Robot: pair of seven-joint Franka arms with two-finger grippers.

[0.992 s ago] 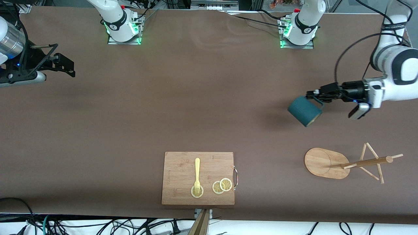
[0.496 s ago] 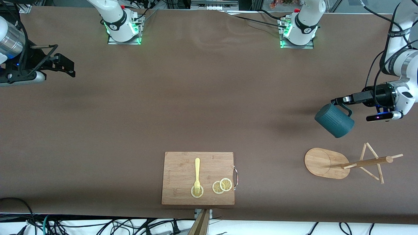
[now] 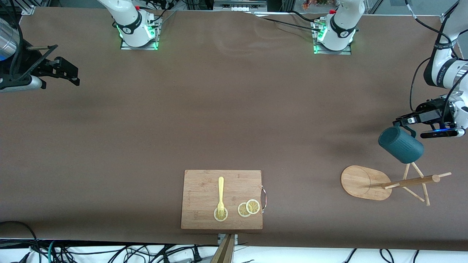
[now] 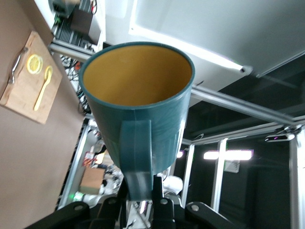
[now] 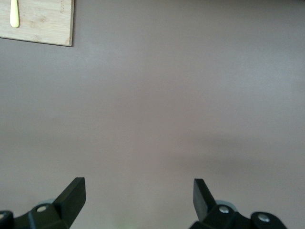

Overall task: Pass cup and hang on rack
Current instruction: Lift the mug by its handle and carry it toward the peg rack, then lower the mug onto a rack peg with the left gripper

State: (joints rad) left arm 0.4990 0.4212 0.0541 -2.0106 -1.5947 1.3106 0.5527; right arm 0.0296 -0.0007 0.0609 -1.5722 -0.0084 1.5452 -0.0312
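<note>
My left gripper is holding the dark teal cup. It will let go of the cup on one of the wooden rack's pegs (image 3: 407,164), beside the post.
My left gripper (image 3: 401,122) is shut on the handle of the dark teal cup (image 3: 400,145) and holds it tilted in the air just over the top pegs of the wooden rack (image 3: 409,182). The rack stands near the left arm's end of the table, on its oval base (image 3: 362,182). In the left wrist view the cup (image 4: 140,102) shows its mustard-yellow inside, with the handle (image 4: 137,157) between my left gripper's (image 4: 141,188) fingers. My right gripper (image 3: 69,71) is open and empty, waiting over the right arm's end of the table; its fingers (image 5: 71,195) show over bare table.
A rectangular wooden cutting board (image 3: 204,190) lies near the front camera's edge, mid-table, with a yellow fork (image 3: 221,195) and lemon slices (image 3: 248,207) on it. A corner of the board (image 5: 38,21) shows in the right wrist view. The brown table (image 3: 219,120) is bare between the arms.
My left gripper has carried the cup toward the left arm's end of the table and lower in the front view, from well clear of the rack to over its pegs. The right gripper shifted slightly.
</note>
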